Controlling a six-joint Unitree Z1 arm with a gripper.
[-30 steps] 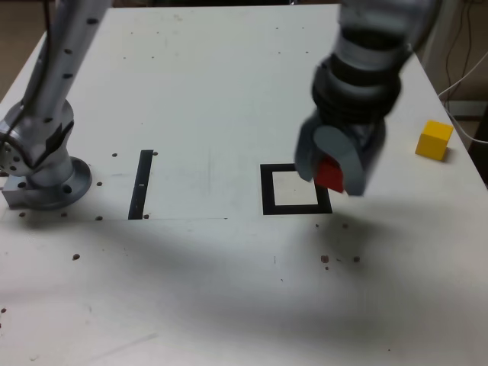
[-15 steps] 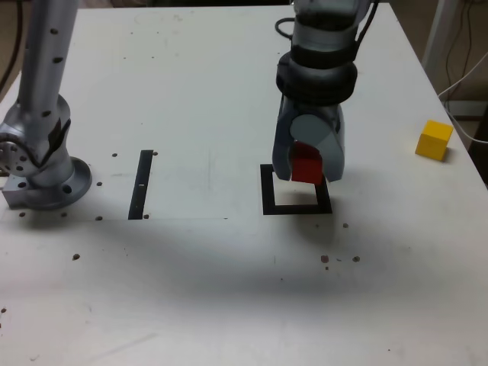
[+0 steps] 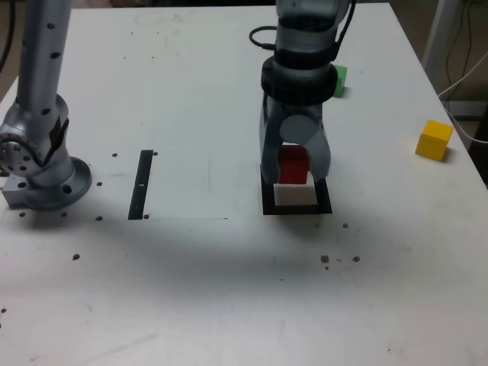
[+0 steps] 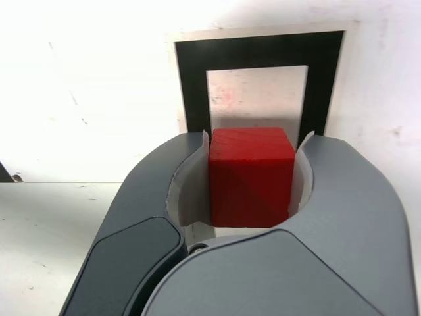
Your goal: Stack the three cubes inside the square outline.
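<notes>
My gripper will set the red cube down and let go of it on the white centre of the black square outline (image 3: 297, 188) (image 4: 258, 135).
My gripper (image 3: 293, 169) is shut on the red cube (image 3: 293, 165) and holds it just over the square outline (image 3: 267, 200). In the wrist view the red cube (image 4: 250, 175) sits clamped between both grey fingers (image 4: 164, 197), with the black square outline (image 4: 258, 51) and its white centre right beyond it. The green cube (image 3: 339, 79) lies on the table behind the arm, partly hidden by it. The yellow cube (image 3: 435, 139) rests alone at the exterior view's right.
The arm's grey base (image 3: 42, 164) stands at the exterior view's left. A thin black strip (image 3: 141, 183) lies between the base and the outline. Small dark specks dot the white table (image 3: 191, 290). Cables hang past the table's right edge.
The gripper carried the red cube from the outline's right side leftward and down, so it now hangs low over the outline. The green cube has come into view behind the arm.
</notes>
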